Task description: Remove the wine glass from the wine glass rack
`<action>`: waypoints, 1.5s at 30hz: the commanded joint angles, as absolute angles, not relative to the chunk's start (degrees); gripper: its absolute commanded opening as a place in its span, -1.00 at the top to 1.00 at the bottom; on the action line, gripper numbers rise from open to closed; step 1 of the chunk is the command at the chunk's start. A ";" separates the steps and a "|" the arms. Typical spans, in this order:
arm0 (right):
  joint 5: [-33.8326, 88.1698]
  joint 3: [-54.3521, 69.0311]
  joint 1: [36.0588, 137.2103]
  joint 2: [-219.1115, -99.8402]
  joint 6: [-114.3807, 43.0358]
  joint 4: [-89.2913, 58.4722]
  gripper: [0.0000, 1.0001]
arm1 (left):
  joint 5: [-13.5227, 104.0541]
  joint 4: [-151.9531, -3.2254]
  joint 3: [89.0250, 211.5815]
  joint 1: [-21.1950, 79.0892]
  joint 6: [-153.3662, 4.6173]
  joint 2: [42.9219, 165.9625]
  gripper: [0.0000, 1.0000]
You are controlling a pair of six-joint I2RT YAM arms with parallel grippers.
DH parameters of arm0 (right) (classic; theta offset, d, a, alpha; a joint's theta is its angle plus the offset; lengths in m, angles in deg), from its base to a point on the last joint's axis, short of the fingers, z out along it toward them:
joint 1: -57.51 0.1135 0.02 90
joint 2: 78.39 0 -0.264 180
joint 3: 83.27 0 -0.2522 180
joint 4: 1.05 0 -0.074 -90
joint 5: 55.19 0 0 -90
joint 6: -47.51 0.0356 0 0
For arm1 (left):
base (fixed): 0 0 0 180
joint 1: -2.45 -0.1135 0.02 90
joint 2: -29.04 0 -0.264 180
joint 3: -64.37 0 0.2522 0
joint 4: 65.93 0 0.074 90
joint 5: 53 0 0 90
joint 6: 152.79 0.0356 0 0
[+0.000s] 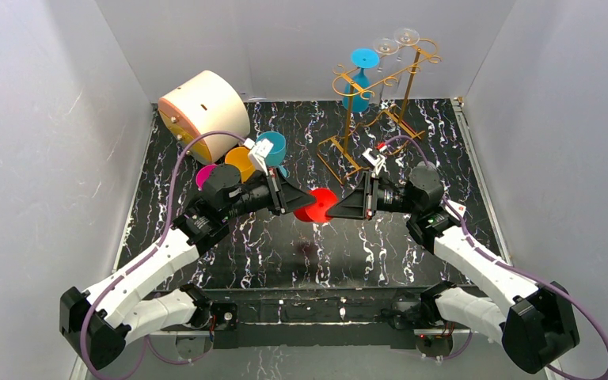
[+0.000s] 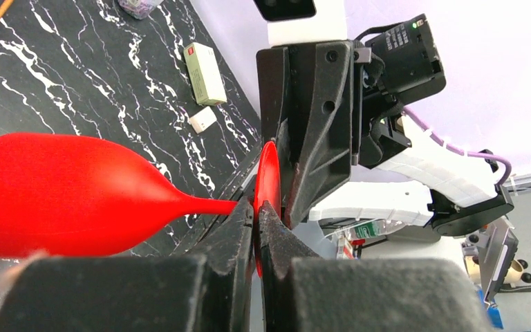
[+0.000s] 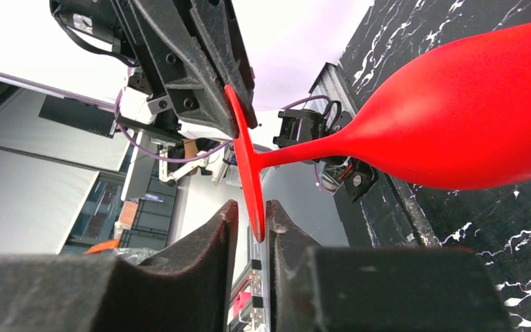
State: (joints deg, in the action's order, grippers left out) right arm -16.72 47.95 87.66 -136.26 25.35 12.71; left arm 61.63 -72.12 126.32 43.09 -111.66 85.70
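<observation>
Next, I open my left gripper, which holds the upside-down red wine glass by its foot, and take the bowl [image 2: 69, 195] once my right gripper turns the glass upright.
A red wine glass [image 1: 317, 204] hangs upside down in mid-air above the table's middle, between both grippers. My left gripper [image 1: 305, 202] is shut on the rim of its flat foot [image 2: 268, 176]; the bowl [image 2: 62, 194] points away to the left in the left wrist view. My right gripper [image 1: 336, 207] straddles the same foot [image 3: 245, 159] from the other side, slightly open, with a gap beside one finger [image 3: 214, 228]. The gold wire rack [image 1: 380, 103] stands at the back right and holds a blue glass [image 1: 358, 83] and two clear glasses [image 1: 396, 41] upside down.
A cream drum-shaped container [image 1: 203, 111] sits at the back left. Teal [image 1: 273, 145], orange [image 1: 240, 161] and magenta [image 1: 206, 176] cups stand behind the left arm. A small green-white box [image 2: 204, 63] and a white block [image 2: 202, 119] lie near the table's right edge. White walls enclose the table.
</observation>
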 commanded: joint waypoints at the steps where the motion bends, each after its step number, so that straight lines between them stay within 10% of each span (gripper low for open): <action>1: -19.77 46.99 88.20 -136.38 25.63 18.22 0.36 | 59.98 -67.47 125.48 43.23 -113.66 84.39 1.00; 14: -15.95 46.30 88.83 -137.15 25.92 19.69 0.40 | 64.77 -68.72 127.91 43.19 -111.70 86.78 1.00; 23: -16.51 46.47 88.84 -137.37 25.01 19.16 0.97 | 66.69 -69.42 128.03 43.23 -110.39 86.54 1.00; 34: -17.01 48.02 88.84 -133.57 11.16 17.97 0.97 | 67.83 -89.85 136.48 43.22 -98.26 86.00 -0.05; 45: -20.65 46.79 89.05 -130.21 -8.88 5.63 0.97 | 59.25 -88.95 136.82 43.21 -100.61 83.59 -0.38</action>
